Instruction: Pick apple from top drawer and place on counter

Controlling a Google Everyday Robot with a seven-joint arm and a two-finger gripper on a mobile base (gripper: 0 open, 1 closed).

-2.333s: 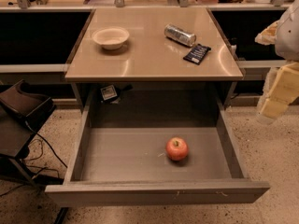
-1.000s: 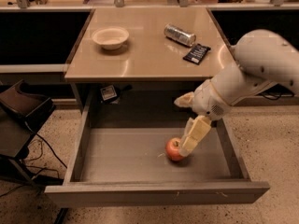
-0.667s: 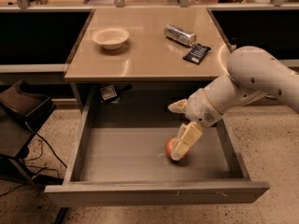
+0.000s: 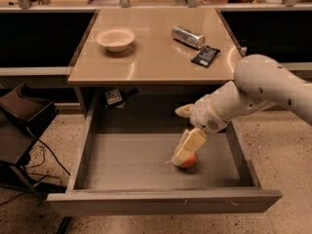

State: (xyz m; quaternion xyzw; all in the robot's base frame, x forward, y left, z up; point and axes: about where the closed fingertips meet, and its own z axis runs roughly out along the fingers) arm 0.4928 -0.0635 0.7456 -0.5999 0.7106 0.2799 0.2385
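Note:
The robot's gripper needs to close around the middle of the red-orange apple (image 4: 185, 158) that lies on the bottom of the top drawer.
The top drawer (image 4: 131, 165) is pulled out below the counter (image 4: 156, 57), its grey floor showing. The red-orange apple (image 4: 190, 161) lies on the drawer floor, right of the middle. My gripper (image 4: 182, 155) reaches down into the drawer from the right on a white arm (image 4: 263, 89). It sits right over the apple and hides the apple's top and left side. The apple rests on the drawer floor.
On the counter stand a white bowl (image 4: 116, 38), a silver can on its side (image 4: 187, 36) and a dark packet (image 4: 205, 56). Dark side shelves flank the counter. A dark seat (image 4: 22, 116) and cables lie on the floor to the left.
The arm came in from the right edge and went down into the drawer. The gripper has moved far left and lower, onto the apple. The apple has stayed in place.

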